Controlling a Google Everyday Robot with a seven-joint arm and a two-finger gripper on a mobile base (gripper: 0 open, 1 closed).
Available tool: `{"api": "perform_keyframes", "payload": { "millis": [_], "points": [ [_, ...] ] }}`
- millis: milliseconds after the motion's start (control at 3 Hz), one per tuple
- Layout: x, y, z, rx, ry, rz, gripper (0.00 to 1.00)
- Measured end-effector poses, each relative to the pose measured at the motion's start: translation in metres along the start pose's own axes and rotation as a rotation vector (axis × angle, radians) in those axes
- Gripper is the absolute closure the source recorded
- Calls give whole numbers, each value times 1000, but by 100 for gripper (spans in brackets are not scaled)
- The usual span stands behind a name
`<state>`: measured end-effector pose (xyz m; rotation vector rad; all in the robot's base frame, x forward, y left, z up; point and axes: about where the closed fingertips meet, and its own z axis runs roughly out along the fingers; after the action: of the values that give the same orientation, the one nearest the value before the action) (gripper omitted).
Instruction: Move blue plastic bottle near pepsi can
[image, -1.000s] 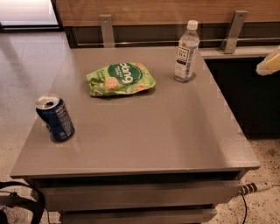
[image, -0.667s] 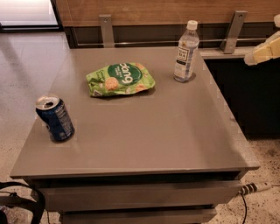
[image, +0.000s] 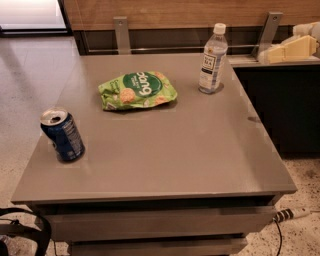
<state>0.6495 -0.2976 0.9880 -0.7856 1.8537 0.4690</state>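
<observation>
The robot's gripper will next move to the plastic bottle and close on the upper part of the bottle's label (image: 213, 56), well below its white cap.
The plastic bottle (image: 212, 60) stands upright at the far right of the grey table (image: 165, 150); it is clear, with a white cap and a dark-and-white label. The pepsi can (image: 62, 135), dark blue with a silver top, stands near the table's left front edge, far from the bottle. My gripper (image: 287, 50), cream-coloured, reaches in from the right edge of the view, to the right of the bottle at about the height of its upper half, and apart from it.
A green snack bag (image: 138, 90) lies flat on the table between the bottle and the can, nearer the far side. A wooden wall with metal brackets runs behind the table. A black cable (image: 280, 220) lies on the floor at right.
My gripper has moved up and to the left, coming closer to the bottle. The bottle, can and bag have not moved.
</observation>
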Motion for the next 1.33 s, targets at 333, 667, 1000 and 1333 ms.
{"api": "perform_keyframes", "payload": {
  "millis": [333,667,1000,1333],
  "points": [
    [-10,1,19,-3,-54,-28,0],
    [-11,0,26,-4,-63,-36,0],
    [-10,-1,47,-15,-87,-53,0],
    [-7,-4,87,-41,-158,-83,0]
  ]
}}
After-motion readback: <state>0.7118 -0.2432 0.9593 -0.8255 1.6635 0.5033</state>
